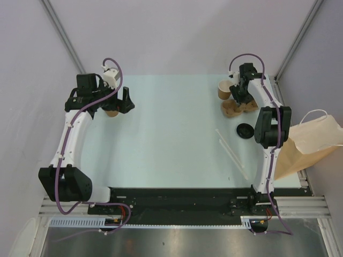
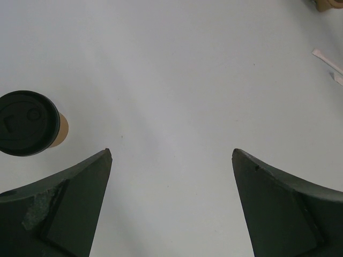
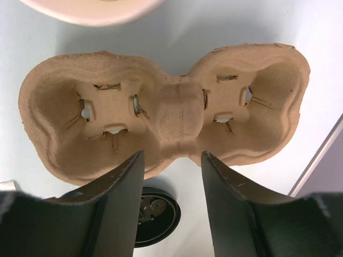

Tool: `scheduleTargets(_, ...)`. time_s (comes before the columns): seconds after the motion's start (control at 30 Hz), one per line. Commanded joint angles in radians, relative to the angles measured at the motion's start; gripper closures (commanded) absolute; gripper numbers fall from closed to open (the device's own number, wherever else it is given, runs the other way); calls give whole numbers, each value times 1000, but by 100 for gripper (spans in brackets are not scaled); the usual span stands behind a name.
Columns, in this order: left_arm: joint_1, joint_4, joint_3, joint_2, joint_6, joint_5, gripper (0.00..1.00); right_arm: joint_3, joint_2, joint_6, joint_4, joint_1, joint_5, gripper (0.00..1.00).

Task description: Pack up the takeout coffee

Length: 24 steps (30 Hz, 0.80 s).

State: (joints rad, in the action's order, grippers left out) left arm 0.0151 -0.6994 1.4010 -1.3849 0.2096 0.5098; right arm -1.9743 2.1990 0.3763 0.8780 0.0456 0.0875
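The brown cup carrier, now on the table below my right gripper, will be picked up and then let go by that gripper on the open middle of the table (image 1: pixel 190 130), beside the white stirrers.
One kraft cup with its black lid on (image 2: pixel 29 123) stands at the left of the left wrist view, beside my left gripper (image 2: pixel 171 155), whose jaws are wide open over bare table. From above, that cup (image 1: pixel 111 113) shows just under the left gripper (image 1: pixel 113 106). A second kraft cup (image 1: pixel 224 90) stands lidless at the far right, its pale rim (image 3: pixel 91 8) at the top of the right wrist view. Its loose black lid (image 1: pixel 245 130) (image 3: pixel 155 217) lies on the table. My right gripper (image 1: pixel 239 99) (image 3: pixel 172 154) is above the brown cup carrier (image 3: pixel 166 107), not yet gripping it.
The cup carrier (image 1: pixel 233 108) lies next to the lidless cup. A tall brown paper bag (image 1: pixel 311 142) with white handles stands upright at the table's right edge. Two white stirrers (image 1: pixel 231 152) lie near the right arm.
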Motion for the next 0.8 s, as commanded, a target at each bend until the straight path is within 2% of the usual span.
scheduleTargets(0.0,-6,34,-20,46,-15,30,0,-38,-10,10,-5,-12,-11,50)
scheduleTargets(0.23,-6,44,-23,40,-29,35,0,-54,18,-19,-11,-38,-77,49)
scheduleTargets(0.47,-6,41,-31,41,-26,29,0,-109,73,-53,3,-73,-149,30)
scheduleTargets(0.77,-6,43,-31,43,-32,26,1,-149,122,-68,1,-73,-155,32)
